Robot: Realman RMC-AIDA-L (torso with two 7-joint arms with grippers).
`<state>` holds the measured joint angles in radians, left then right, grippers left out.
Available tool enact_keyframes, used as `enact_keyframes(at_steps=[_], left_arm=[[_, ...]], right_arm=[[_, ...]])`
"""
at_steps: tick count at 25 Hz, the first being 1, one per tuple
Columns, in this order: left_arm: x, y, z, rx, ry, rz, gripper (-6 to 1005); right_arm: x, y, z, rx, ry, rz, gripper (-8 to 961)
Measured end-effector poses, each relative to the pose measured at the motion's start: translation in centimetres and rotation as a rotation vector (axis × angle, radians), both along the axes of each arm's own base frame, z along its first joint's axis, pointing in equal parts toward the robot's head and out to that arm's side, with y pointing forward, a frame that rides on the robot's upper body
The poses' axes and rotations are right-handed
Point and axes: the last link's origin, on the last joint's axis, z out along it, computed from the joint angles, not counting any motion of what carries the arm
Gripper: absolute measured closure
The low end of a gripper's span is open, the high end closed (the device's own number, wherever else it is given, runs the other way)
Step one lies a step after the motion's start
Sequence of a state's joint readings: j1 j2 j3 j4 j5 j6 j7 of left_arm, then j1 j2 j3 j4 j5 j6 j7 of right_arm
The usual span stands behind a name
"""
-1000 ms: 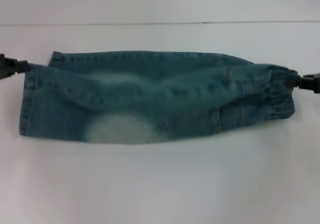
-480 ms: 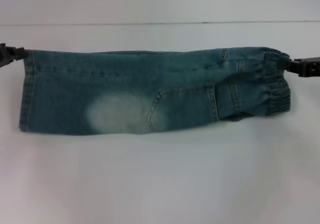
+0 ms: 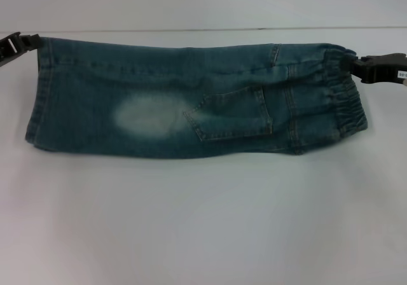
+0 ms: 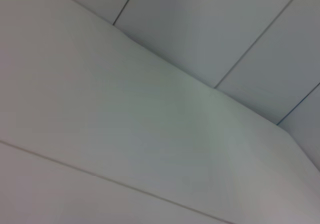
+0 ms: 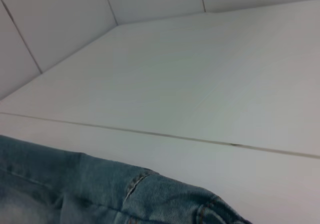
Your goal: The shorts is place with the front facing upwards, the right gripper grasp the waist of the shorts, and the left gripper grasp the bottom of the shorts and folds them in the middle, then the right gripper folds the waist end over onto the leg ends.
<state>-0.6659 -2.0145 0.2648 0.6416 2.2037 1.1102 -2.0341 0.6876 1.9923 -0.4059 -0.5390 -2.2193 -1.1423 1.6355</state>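
Note:
The leg-hem corner of the shorts will be put down by my left gripper a little in front of the table's far edge [image 3: 55, 67].
The blue denim shorts [image 3: 191, 97] hang stretched between both grippers above the white table [image 3: 203, 221], folded lengthwise, with a back pocket and a faded patch showing. My left gripper [image 3: 28, 42] is shut on the leg-hem corner at the far left. My right gripper [image 3: 356, 63] is shut on the elastic waist at the right. The lower edge of the shorts rests near the table. In the right wrist view a strip of denim [image 5: 100, 194] shows; the left wrist view shows only table and wall.
A white wall [image 3: 203, 2] rises behind the table's far edge. Bare white tabletop lies in front of the shorts.
Both grippers have carried the held edge back, so the shorts now hang folded lengthwise with the pocket side showing, smoother than before.

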Motion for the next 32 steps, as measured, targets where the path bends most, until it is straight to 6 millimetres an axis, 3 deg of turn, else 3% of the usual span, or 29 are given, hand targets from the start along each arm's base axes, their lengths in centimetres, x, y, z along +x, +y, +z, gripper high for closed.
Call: enact_keyframes(at_steps=[14,26,30,32], left_arm=[[-0.3,0.5,-0.9,0.059,0.038,-0.007,979],[0.0,1.2,-1.7,0.098,0.081,-0.021,965],[-0.7,0.9,-2.0,0.103,0.084,0.011,842],[-0.9,0.7,-2.1,0.099,0.085,0.018,781]], right_arm=[[-1.2,1.0,-1.3,0.018,-0.045,0.049,920],[-1.1,1.3,-1.5,0.025,-0.047,0.016,906],[-0.7,1.3,-1.6,0.035,-0.054,-0.003,898],[-0.4,1.2,-1.5,0.042,-0.058,-0.014,780]])
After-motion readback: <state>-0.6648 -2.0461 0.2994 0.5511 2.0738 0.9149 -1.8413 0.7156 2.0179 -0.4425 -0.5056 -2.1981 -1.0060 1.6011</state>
